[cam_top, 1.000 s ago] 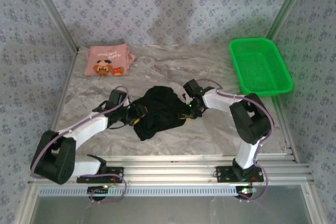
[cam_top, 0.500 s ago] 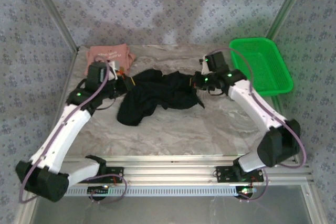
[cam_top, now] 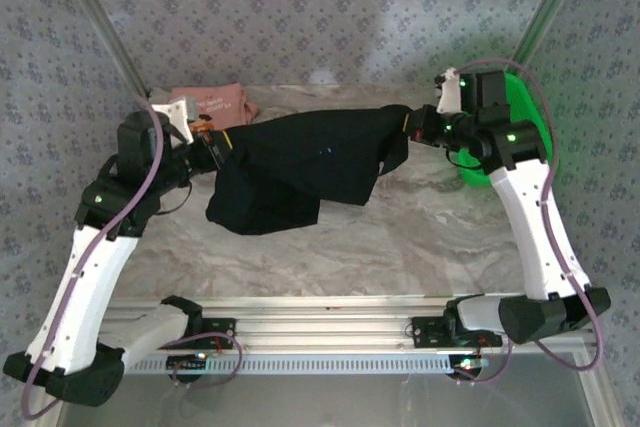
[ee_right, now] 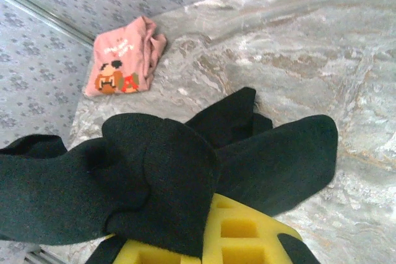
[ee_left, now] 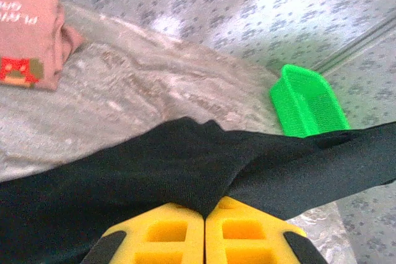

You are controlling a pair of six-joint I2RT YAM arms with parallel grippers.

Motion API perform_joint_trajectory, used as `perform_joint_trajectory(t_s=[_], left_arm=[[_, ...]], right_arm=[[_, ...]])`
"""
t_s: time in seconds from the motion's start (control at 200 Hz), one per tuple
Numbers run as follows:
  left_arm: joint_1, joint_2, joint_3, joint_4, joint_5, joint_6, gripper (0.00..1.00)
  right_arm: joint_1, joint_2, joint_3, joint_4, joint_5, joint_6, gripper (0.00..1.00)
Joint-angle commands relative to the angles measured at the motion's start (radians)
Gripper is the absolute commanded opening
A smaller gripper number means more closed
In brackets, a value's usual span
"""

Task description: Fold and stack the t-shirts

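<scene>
My left gripper will let go of the black t-shirt's edge on the marble table (cam_top: 231, 189) in front of the salmon-pink t-shirt. The black t-shirt now hangs stretched above the table.
The black t-shirt (cam_top: 300, 162) hangs stretched between my two grippers above the marble table, its lower part drooping toward the left. At its left end my left gripper (cam_top: 212, 144) is shut on the cloth. In the left wrist view the yellow pads of this gripper (ee_left: 205, 214) meet with black fabric (ee_left: 154, 165) pinched at their tips. My right gripper (cam_top: 408, 125) is shut on the shirt's right end; bunched black cloth (ee_right: 154, 177) drapes over that gripper (ee_right: 207, 208). The folded salmon-pink t-shirt (cam_top: 210, 104) with its cartoon print (ee_right: 120, 60) lies at the back left.
A green plastic basket (cam_top: 470, 169) stands at the back right, partly behind my right arm, and shows as a green basket (ee_left: 306, 103) in the left wrist view. Patterned walls and metal frame posts close in the table on three sides.
Both arms have risen and spread apart, lifting the black t-shirt from a bunched heap on the table into a stretched span toward the back. Both grippers have closed on it.
</scene>
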Motion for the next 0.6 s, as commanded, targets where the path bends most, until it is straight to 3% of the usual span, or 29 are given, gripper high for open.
perform_joint_trajectory(t_s=[0.0, 0.08, 0.28, 0.505, 0.595], left_arm=[[-0.028, -0.013, 0.056, 0.048, -0.024, 0.052, 0.07], [-0.036, 0.017, 0.070, 0.069, -0.046, 0.074, 0.07], [-0.051, 0.233, 0.233, 0.215, 0.034, 0.129, 0.07], [-0.055, 0.533, 0.643, 0.255, 0.070, 0.191, 0.08], [-0.051, 0.612, 0.774, 0.255, 0.059, 0.214, 0.08]], right_arm=[[-0.044, -0.034, 0.068, -0.032, -0.002, -0.036, 0.00], [-0.084, -0.021, 0.094, -0.010, -0.020, -0.041, 0.00], [-0.127, 0.103, 0.283, 0.008, 0.008, -0.045, 0.00], [-0.134, 0.269, 0.629, -0.046, 0.068, -0.069, 0.00], [-0.119, 0.286, 0.680, -0.056, 0.055, -0.078, 0.00]])
